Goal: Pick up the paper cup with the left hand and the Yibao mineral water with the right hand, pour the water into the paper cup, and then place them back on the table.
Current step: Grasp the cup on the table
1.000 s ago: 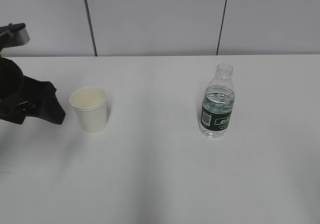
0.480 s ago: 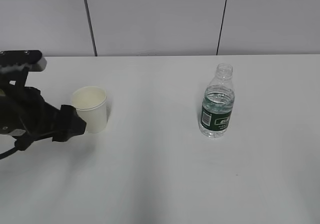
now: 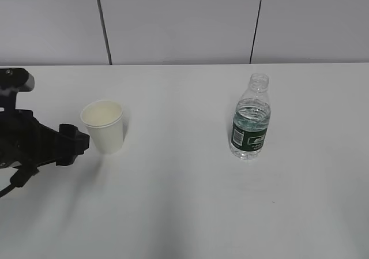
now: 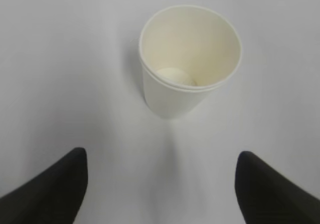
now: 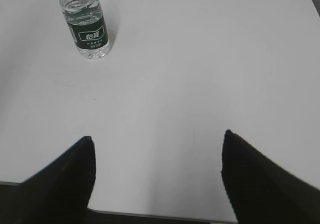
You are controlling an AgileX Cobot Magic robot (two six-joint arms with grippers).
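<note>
I should close my left gripper on the middle of the paper cup's body point(image 3: 107, 134) point(image 4: 172, 98), because the opening of the paper cup should stay clear for the water.
The cream-white paper cup point(image 3: 104, 126) stands upright on the white table point(image 3: 184, 201), left of centre; it looks empty in the left wrist view point(image 4: 190, 59). My left gripper point(image 3: 78, 143) is low at the left edge, just short of the cup, open with nothing between its fingers point(image 4: 162, 159). The Yibao mineral water bottle point(image 3: 250, 120) stands capless to the right with water inside, also at top left of the right wrist view point(image 5: 86, 24). My right gripper point(image 5: 157, 144) hangs open near the table's front edge, far from the bottle, out of the exterior view.
A grey panelled wall point(image 3: 184, 22) with dark seams rises behind the table. The table's near edge point(image 5: 150, 215) shows below the right gripper. Bare tabletop lies between cup and bottle.
The left arm swung toward the cup, then drew back slightly left; its fingers now point at the cup's side. Cup and bottle have not moved.
</note>
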